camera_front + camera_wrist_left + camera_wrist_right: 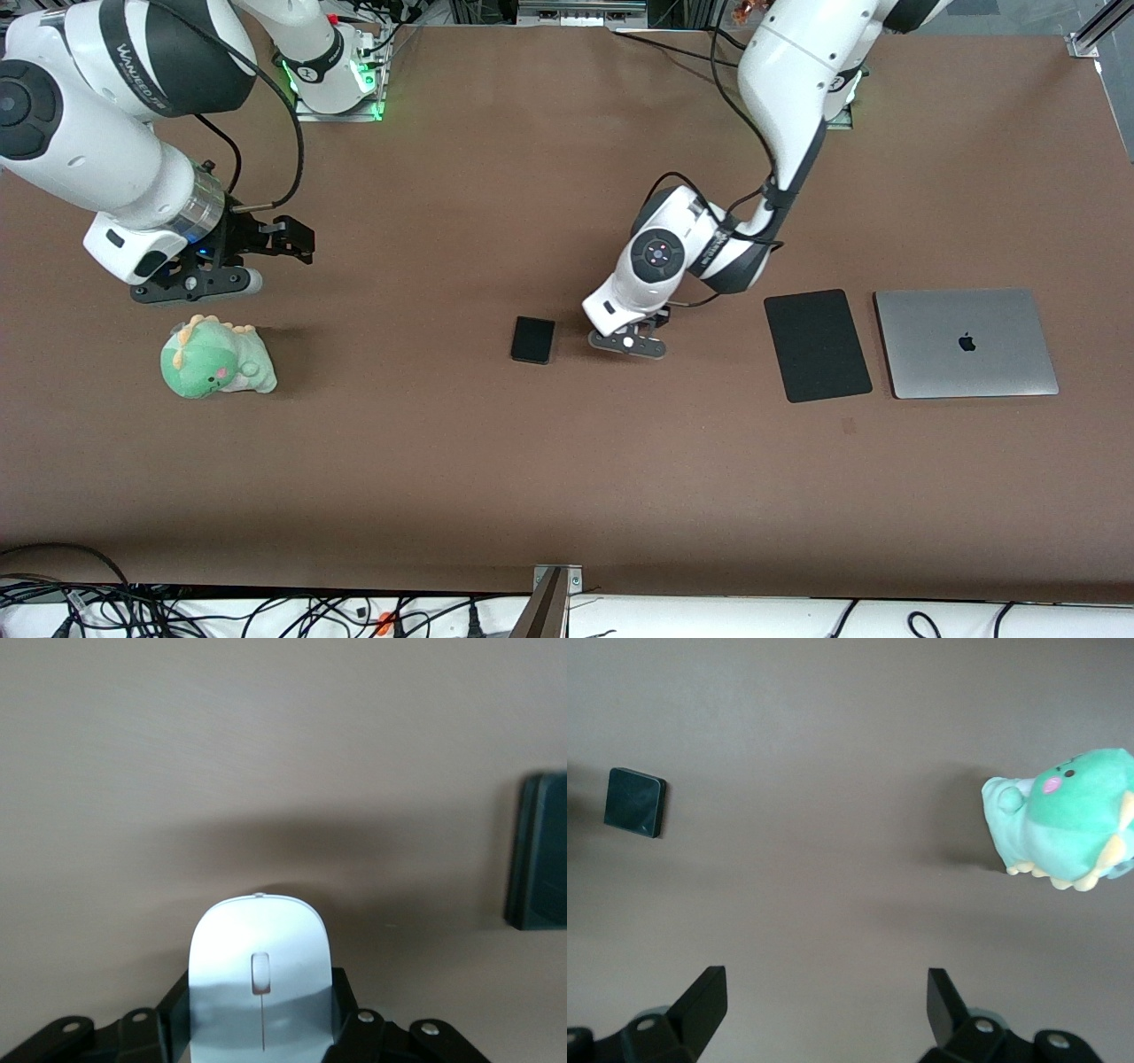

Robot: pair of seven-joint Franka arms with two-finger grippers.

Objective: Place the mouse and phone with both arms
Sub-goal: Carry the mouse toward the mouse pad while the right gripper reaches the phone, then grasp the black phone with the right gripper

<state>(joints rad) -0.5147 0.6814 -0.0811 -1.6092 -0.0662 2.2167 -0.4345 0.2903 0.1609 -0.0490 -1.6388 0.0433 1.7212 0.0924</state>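
My left gripper needs to set the white mouse, now low at the table's middle, down on the middle of the black mouse pad (818,344), and let go of it there.
My left gripper (628,342) is low at the table's middle, between the phone and the mouse pad. In the left wrist view it (259,1003) is shut on the white mouse (259,970), one finger against each side. In the front view the hand hides the mouse. The black phone (533,339) lies flat on the table beside that gripper, toward the right arm's end. It also shows in the left wrist view (540,850) and the right wrist view (634,802). My right gripper (197,285) is open and empty (824,997), over the table next to the plush toy.
A green plush dinosaur (217,359) lies at the right arm's end; it also shows in the right wrist view (1067,819). A thin black mouse pad (817,344) and a closed silver laptop (966,342) lie side by side at the left arm's end.
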